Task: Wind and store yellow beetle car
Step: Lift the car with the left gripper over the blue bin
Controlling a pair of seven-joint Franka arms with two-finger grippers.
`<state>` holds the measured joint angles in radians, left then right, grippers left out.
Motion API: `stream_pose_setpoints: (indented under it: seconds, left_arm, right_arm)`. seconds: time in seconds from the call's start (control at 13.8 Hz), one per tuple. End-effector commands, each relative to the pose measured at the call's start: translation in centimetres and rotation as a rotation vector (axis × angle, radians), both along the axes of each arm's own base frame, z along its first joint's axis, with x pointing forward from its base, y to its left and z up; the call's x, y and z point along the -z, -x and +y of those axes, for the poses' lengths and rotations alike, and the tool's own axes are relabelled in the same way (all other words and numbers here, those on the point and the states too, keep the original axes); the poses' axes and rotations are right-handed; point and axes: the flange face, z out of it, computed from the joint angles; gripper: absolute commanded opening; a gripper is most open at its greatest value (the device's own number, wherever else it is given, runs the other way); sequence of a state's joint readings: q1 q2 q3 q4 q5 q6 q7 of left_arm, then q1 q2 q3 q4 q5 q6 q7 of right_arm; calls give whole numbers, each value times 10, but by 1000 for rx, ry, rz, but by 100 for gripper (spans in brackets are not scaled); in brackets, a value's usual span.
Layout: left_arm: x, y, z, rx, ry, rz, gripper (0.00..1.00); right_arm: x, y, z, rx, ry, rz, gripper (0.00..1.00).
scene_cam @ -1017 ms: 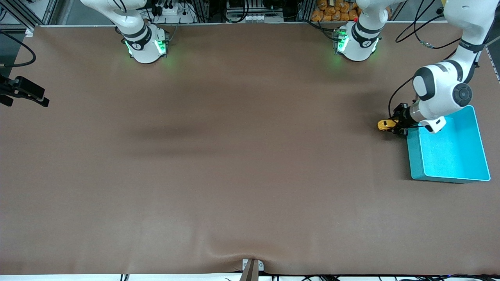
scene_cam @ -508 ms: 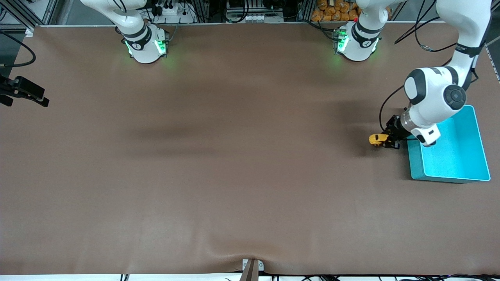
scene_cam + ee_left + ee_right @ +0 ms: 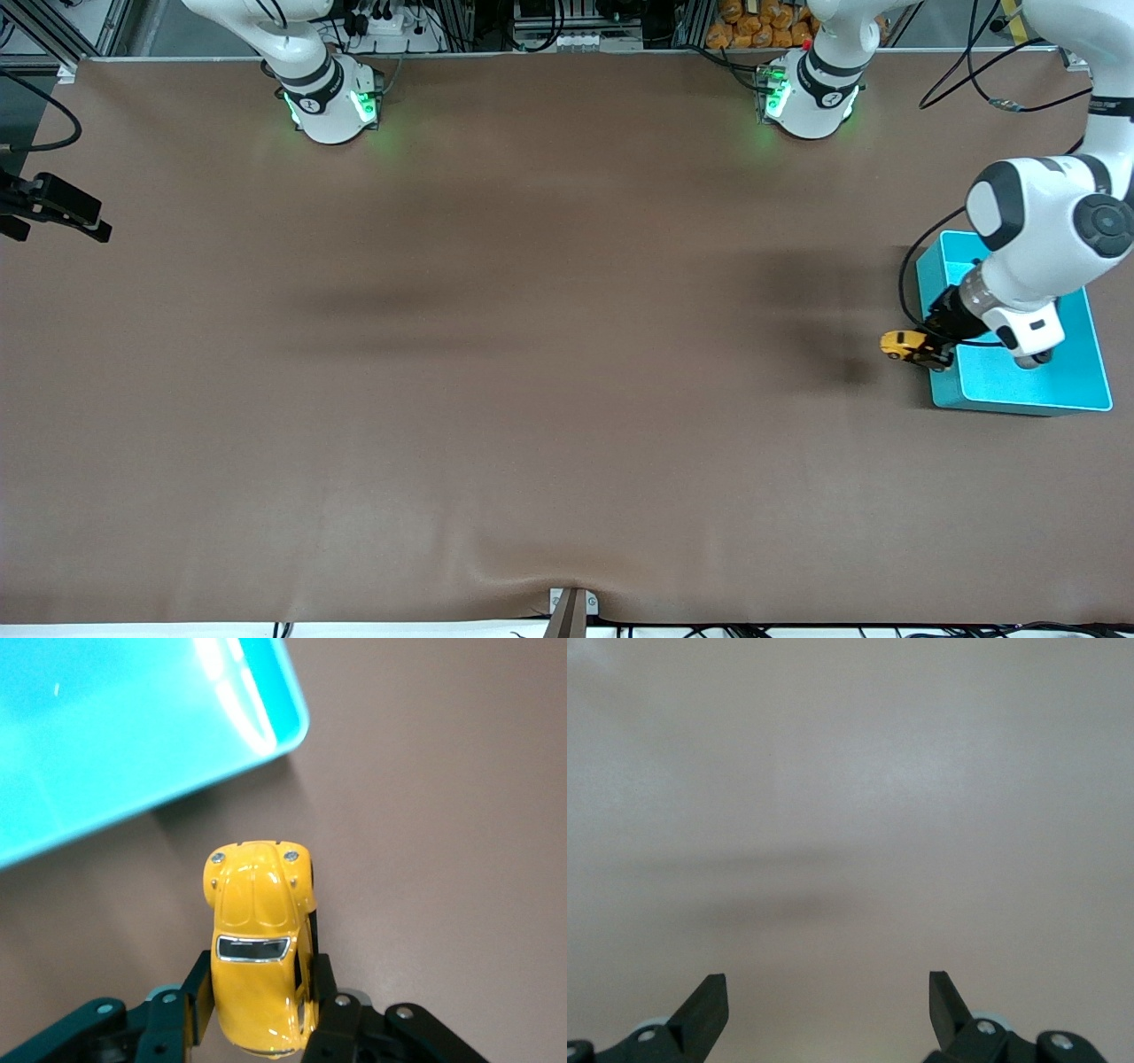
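Note:
My left gripper needs to release the yellow beetle car on the turquoise bin's bottom (image 3: 990,330), near the middle.
The yellow beetle car (image 3: 902,344) is a small rounded toy. My left gripper (image 3: 927,348) is shut on its rear sides and holds it over the brown table, close beside the turquoise bin (image 3: 1019,390), near the bin's corner closest to the front camera. In the left wrist view the car (image 3: 257,930) sits between the black fingers (image 3: 199,992), its nose pointing away from the gripper (image 3: 260,992), with the bin's corner (image 3: 133,744) just ahead. My right gripper (image 3: 827,992) is open and empty, over bare table; it shows at the left edge of the front view.
The bin stands at the left arm's end of the table and shows nothing inside. My black right gripper juts in at the right arm's end. The two arm bases (image 3: 332,97) (image 3: 811,93) stand along the table's back edge.
My left gripper has carried the car along the bin's side toward the front camera, then in closer to the bin's wall. The right arm has not moved.

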<state>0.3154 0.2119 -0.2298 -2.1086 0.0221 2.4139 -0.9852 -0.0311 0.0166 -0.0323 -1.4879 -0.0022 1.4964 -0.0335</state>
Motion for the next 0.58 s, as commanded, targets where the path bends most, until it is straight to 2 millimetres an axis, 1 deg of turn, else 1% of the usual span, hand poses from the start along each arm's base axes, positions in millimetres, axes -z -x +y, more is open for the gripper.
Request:
stream_pose_setpoints:
  seconds: [0.0, 0.15, 0.29, 0.36, 0.44, 0.51]
  left_arm:
    - [-16, -7, 44, 118, -31, 10, 0]
    - [-23, -3, 78, 207, -44, 17, 0]
    - [-24, 5, 108, 309, -57, 18, 0]
    - [-25, 8, 127, 371, -64, 19, 0]
    - [-23, 12, 142, 442, -57, 39, 0]
    - [-20, 12, 152, 506, -54, 45, 0]
  right_arm:
    - [-3, 6, 0, 42, 7, -2, 100]
    - [-4, 7, 0, 66, 7, -2, 100]
    - [-3, 6, -1, 67, 4, -2, 100]
    - [-2, 5, -1, 64, 1, 0, 100]
    - [-2, 5, -1, 61, 1, 0, 100]
    - [-2, 5, 0, 59, -1, 1, 100]
